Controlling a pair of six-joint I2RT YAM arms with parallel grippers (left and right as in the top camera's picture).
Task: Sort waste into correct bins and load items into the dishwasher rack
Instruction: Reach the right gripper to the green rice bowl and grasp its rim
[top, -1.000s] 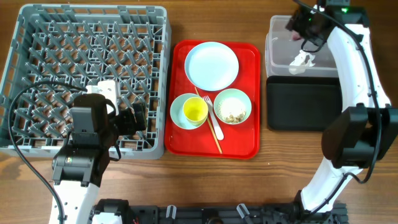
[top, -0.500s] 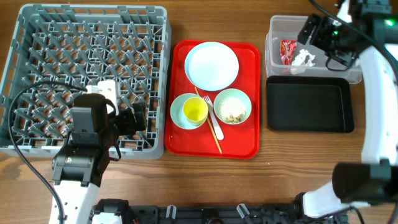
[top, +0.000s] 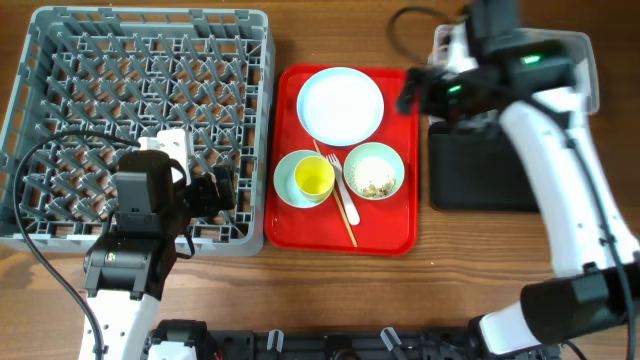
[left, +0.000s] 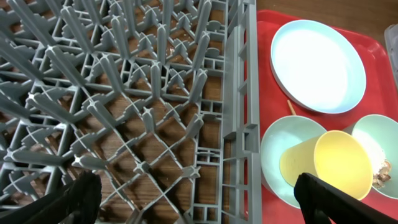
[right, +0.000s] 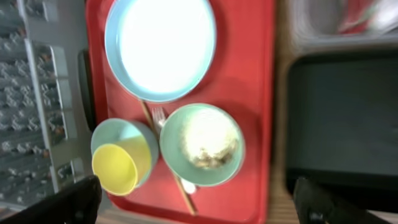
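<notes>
I move my right gripper to the scraps bowl next and close it on the bowl's rim (top: 345, 167) (right: 161, 137) beside the white fork.
The grey dishwasher rack (top: 60, 60) fills the left. On the red serving tray (top: 400, 230) sit a white plate (top: 340, 105), a blue-green bowl (top: 288, 190) holding the yellow cup (top: 313, 178), and a second bowl (top: 395, 160) with beige food scraps (top: 376, 186). A white fork (top: 341, 187) lies between the bowls. My right gripper (top: 425, 92) is open and empty, above the tray's right edge; its wrist view shows the plate (right: 160, 46), the scraps bowl (right: 202, 144) and the cup (right: 118, 167). My left gripper (top: 222, 190) is open and empty over the rack's front right.
The black tray (top: 480, 185) lies right of the red tray. The clear tub (top: 590, 70) behind it is mostly hidden by my right arm; something red (right: 357, 14) shows blurred inside it. A thin wooden stick (top: 345, 218) lies beside the fork.
My right arm has swung left from over the clear tub to the red tray's right edge, now covering most of the tub. The left arm has not moved.
</notes>
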